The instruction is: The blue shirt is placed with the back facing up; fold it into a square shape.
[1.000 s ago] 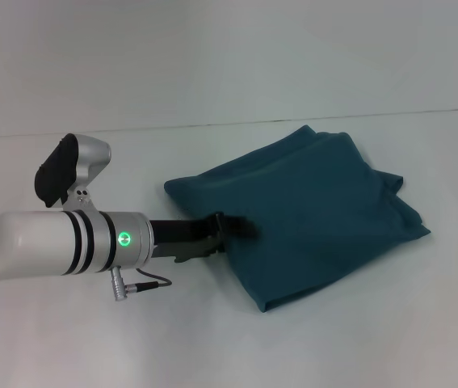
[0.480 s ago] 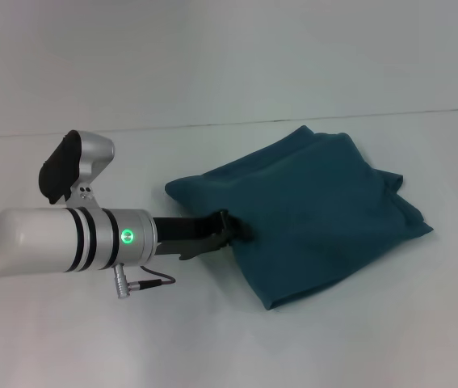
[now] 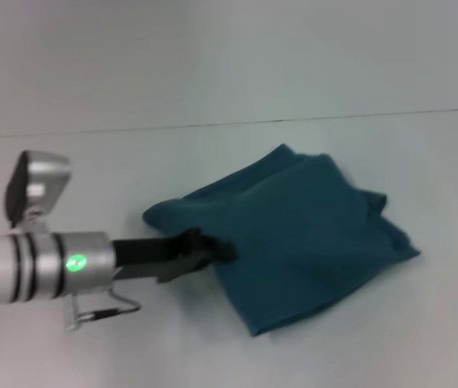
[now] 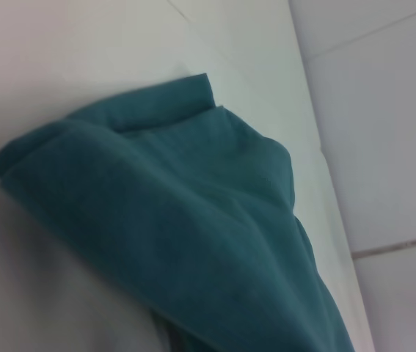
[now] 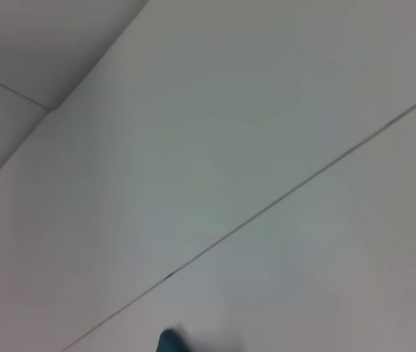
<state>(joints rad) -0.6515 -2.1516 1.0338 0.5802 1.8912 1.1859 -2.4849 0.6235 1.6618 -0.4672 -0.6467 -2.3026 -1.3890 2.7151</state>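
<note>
Next, my left gripper releases the blue shirt's pinched edge on the white table [image 3: 110, 257] under the arm's silver wrist. The shirt now lies folded on that table.
The blue shirt [image 3: 309, 226] lies on the white table as a folded, roughly square bundle with loose layers at its right side. My left gripper [image 3: 216, 249] reaches in from the left and is shut on the shirt's left edge, its dark fingers pinching the fabric. In the left wrist view the shirt [image 4: 193, 220] fills about a third of the picture, its folded layers bulging close to the camera. My right gripper is out of view. The right wrist view shows only a small dark teal tip [image 5: 169, 341] at the picture's edge.
The white table [image 3: 358, 347] spreads all around the shirt. A thin seam [image 3: 293, 120] runs across its far side, and also shows in the right wrist view [image 5: 266, 209]. The left arm's silver wrist [image 3: 43, 267] lies low over the table at the left.
My left arm has drawn back to the left and turned at the wrist. The shirt has slid left with it, its left corner and right edge both shifted.
</note>
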